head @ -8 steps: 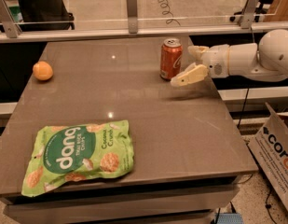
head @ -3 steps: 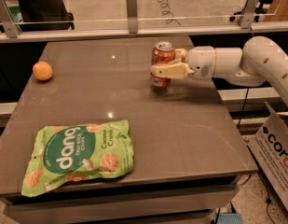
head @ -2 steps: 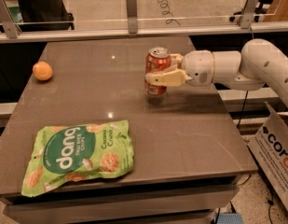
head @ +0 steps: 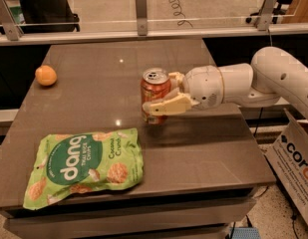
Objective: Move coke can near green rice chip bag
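Next, I let go of the coke can with my gripper against the green rice chip bag's edge [head: 149,158] facing the cardboard box.
The coke can [head: 154,91], red-orange with a silver top, is held upright a little above the middle of the grey table [head: 203,148]. My gripper [head: 162,94] reaches in from the right and is shut on the can, one cream finger [head: 166,106] across its front and the other behind it. The green rice chip bag [head: 86,166] lies flat at the front left of the table, below and left of the can, a short gap apart from it.
A round orange fruit [head: 46,75] sits at the table's left edge. A glass barrier with metal posts [head: 140,5] runs along the back. A cardboard box [head: 295,166] stands on the floor at the right.
My gripper closed on the coke can and carried it left and toward the front of the table, closer to the green rice chip bag.
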Robot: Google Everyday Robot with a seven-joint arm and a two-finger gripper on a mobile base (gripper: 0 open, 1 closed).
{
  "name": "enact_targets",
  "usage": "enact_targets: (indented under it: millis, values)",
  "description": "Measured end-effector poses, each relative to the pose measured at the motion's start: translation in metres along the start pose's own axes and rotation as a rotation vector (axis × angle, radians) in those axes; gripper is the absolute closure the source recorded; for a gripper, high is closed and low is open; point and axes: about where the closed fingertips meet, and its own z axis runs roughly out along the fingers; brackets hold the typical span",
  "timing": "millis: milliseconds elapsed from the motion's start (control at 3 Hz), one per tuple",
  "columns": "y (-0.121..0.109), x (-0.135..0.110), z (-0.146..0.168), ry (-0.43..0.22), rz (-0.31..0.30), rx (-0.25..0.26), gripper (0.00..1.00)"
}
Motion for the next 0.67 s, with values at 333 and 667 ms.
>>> enact_targets:
  millis: [333, 667]
  values:
    - [0.029, 0.000, 0.012, -0.001, 0.006, -0.045, 1.00]
    - [0.050, 0.008, 0.019, 0.009, 0.024, -0.073, 1.00]
